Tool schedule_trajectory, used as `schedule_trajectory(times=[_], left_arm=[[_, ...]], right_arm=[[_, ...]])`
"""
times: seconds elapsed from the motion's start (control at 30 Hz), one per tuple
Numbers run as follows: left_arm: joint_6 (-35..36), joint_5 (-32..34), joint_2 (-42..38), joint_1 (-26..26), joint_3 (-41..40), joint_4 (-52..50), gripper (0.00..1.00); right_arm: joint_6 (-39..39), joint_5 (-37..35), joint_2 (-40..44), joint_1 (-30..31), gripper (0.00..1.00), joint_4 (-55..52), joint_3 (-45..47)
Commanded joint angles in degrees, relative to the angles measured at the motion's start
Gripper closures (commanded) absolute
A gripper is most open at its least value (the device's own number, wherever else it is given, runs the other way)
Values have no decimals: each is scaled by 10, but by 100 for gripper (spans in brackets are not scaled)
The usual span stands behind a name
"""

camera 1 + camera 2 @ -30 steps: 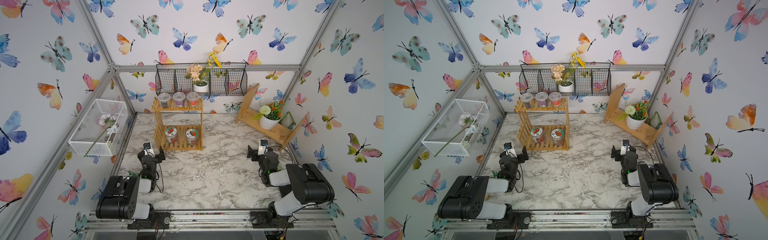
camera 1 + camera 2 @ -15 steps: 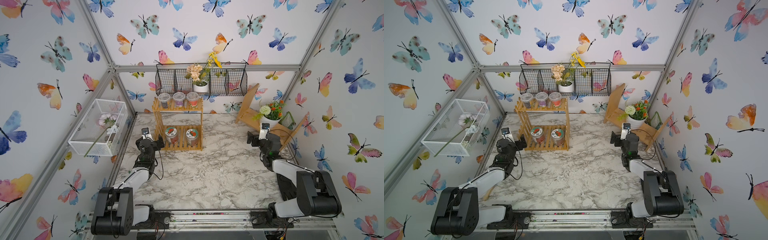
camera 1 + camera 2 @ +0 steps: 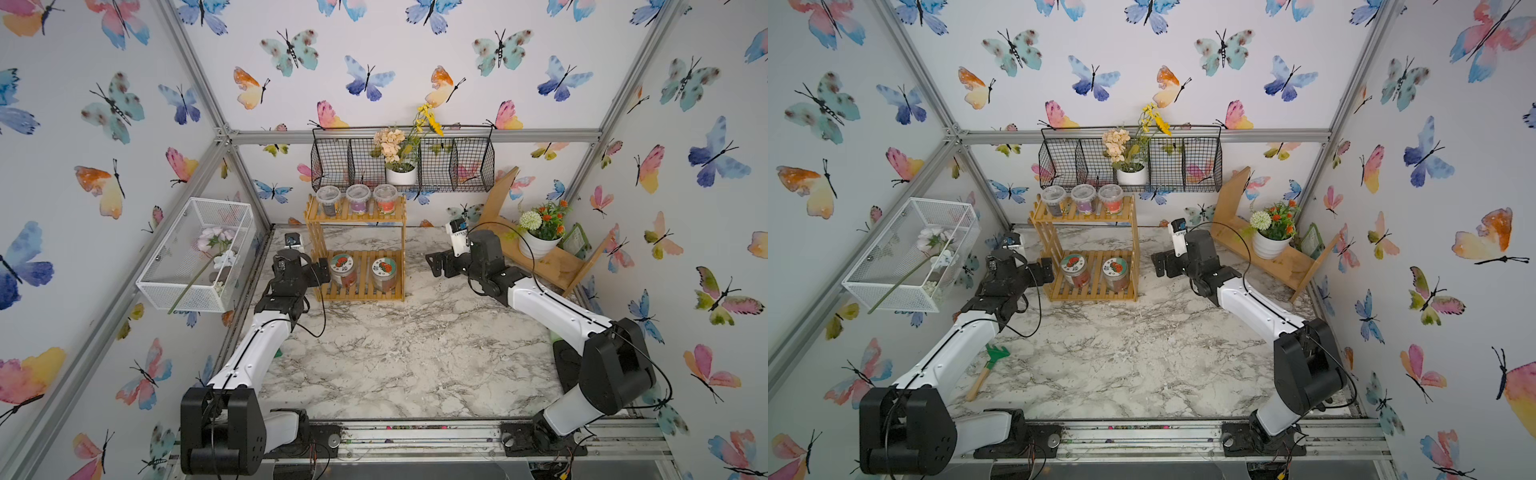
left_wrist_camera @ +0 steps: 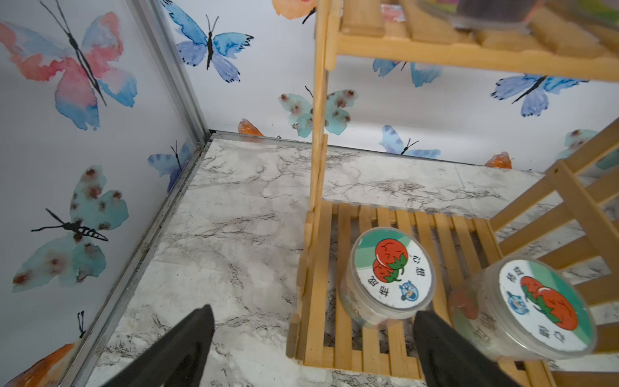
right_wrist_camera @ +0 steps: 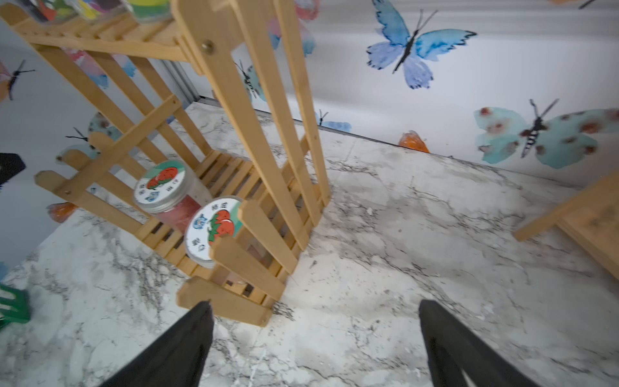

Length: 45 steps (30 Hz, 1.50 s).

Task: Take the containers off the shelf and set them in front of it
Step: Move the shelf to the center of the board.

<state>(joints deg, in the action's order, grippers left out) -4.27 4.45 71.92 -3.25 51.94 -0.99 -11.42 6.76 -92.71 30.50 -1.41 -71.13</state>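
The robot's right gripper needs to next close on the bamboo shelf's short middle side slat (image 3: 404,271) (image 5: 233,256), near the slat's top, beside the closer tomato-lid jar.
The bamboo shelf (image 3: 360,296) (image 3: 1092,296) stands at the back of the marble table. Three small cups, left (image 3: 328,198), middle (image 3: 358,197) and right (image 3: 385,196), sit on its top tier. Two jars with tomato lids (image 3: 343,268) (image 3: 384,272) stand on the bottom tier. My left gripper (image 3: 321,271) (image 4: 313,310) is open at the shelf's left front corner, just short of the nearer jar (image 4: 392,271). My right gripper (image 3: 436,264) (image 5: 314,302) is open over bare table, right of the shelf (image 5: 254,100), with nothing between its fingers.
A black wire basket (image 3: 457,166) with a white flower pot hangs on the back wall above the shelf. A plain wooden shelf (image 3: 552,266) with a potted plant stands at the right. A white wire box (image 3: 199,253) hangs on the left wall. A green rake (image 3: 988,365) lies under the left arm.
Both arms have stretched out from their folded poses near the front rail toward the shelf, left to its left corner, right to its right side. Both grippers stayed open.
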Motion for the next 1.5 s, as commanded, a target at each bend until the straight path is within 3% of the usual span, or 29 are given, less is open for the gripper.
schedule_trajectory(times=[0.0, 0.33, 0.63, 0.93, 1.1, 1.47], left_arm=[[3, -39, 19, 15, 41, -87, 1], [-2, -98, 73, 72, 94, -130, 1], [4, -137, 152, 78, 162, -159, 1], [-3, -125, 190, 77, 178, -167, 12], [-5, -115, 202, 72, 177, -162, 22], [-1, -104, 217, 57, 179, -160, 38]], right_arm=[[-51, 51, -28, 19, 2, -95, -49], [-111, 35, -110, 77, 2, -144, -145], [-141, -10, -181, 91, 1, -181, -218], [-153, -21, -203, 92, 2, -196, -235], [-155, -24, -214, 92, 2, -201, -248], [-158, -30, -237, 93, 20, -216, -266]])
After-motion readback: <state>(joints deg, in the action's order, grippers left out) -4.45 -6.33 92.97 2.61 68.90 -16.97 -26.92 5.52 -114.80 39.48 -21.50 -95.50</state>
